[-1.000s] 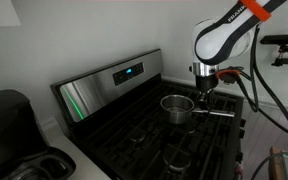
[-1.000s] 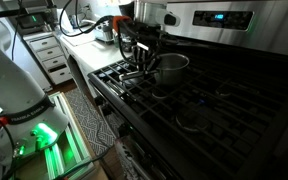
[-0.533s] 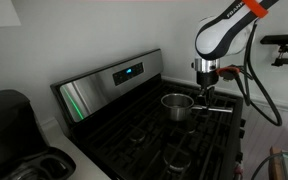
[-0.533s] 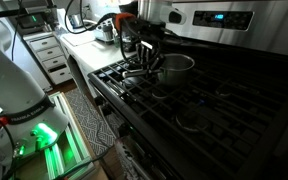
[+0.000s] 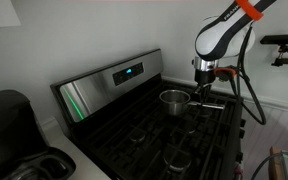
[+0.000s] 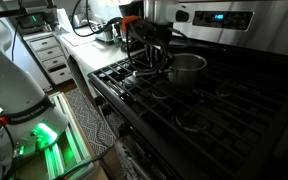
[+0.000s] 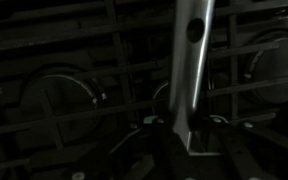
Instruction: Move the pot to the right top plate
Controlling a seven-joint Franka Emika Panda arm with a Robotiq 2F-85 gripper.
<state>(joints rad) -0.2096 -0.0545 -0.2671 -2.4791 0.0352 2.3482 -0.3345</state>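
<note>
My gripper is going to put the pot, held a little above the grates, down on the back burner grate [image 5: 178, 92] near the far end of the silver control panel.
The pot [image 5: 174, 99] is a small shiny steel saucepan held a little above the black stove grates; it also shows in the other exterior view [image 6: 188, 66]. Its long thin handle [image 7: 189, 60] runs up the middle of the wrist view. My gripper [image 5: 203, 93] is shut on the pot's handle [image 5: 206, 105], with the fingers on either side of it [image 7: 184, 135]. The gripper also shows at the stove's far end [image 6: 147, 62]. The burner [image 5: 189, 118] under and beside the pot has black cast-iron grate bars.
The silver control panel [image 5: 114, 78] with a blue display stands behind the burners. A black appliance [image 5: 6, 115] sits on the counter beside the stove. Other burners [image 6: 194, 118] lie across the stove top. A kettle [image 6: 108, 30] stands on the counter.
The gripper has carried the pot by its handle a little way toward the control panel.
</note>
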